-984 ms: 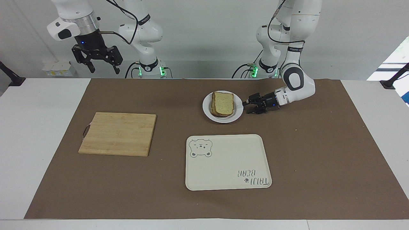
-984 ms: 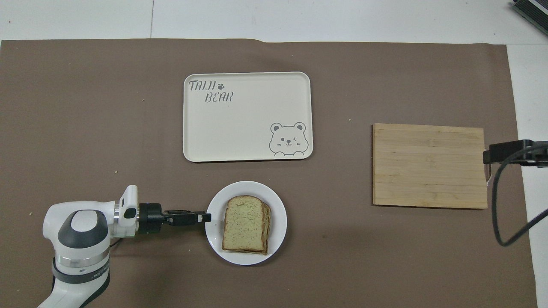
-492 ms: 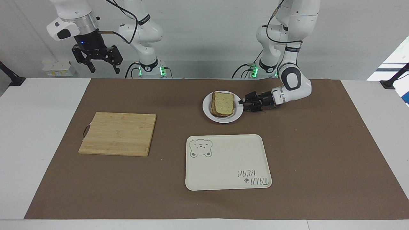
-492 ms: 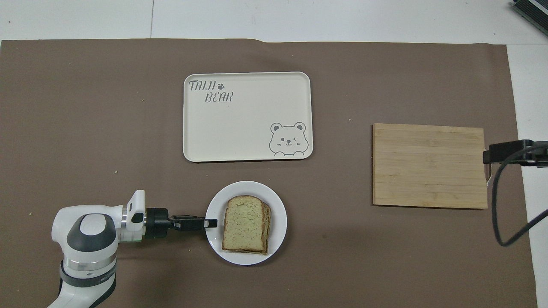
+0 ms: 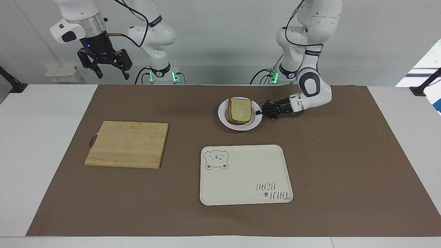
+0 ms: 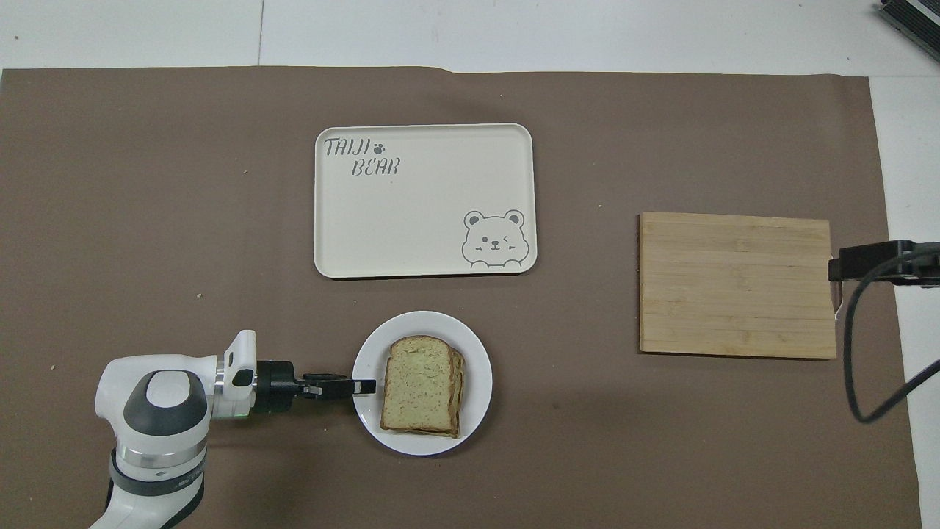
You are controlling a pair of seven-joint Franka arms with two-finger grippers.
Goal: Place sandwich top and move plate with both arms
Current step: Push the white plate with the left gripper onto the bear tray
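My left gripper needs to let go of the white plate on the cream tray (image 6: 412,204) between the tray's lettering and the bear drawing.
The sandwich top (image 5: 239,111) lies on the stacked sandwich on the white plate (image 5: 240,127), which sits on the brown mat close to the robots. In the overhead view the bread (image 6: 422,386) covers the middle of the plate (image 6: 479,382). My left gripper (image 5: 259,112) lies low and level at the plate's rim on the side toward the left arm's end, its fingers closed on the rim; it also shows in the overhead view (image 6: 367,384). My right gripper (image 5: 105,65) waits open and empty, raised high toward the right arm's end.
A cream tray with a bear drawing (image 5: 245,175) lies farther from the robots than the plate, also in the overhead view (image 6: 424,200). A bamboo cutting board (image 5: 127,144) lies toward the right arm's end (image 6: 736,284). A brown mat covers the table.
My left gripper moved in to the plate's rim and its fingers went from open to closed on it. The right arm has not moved.
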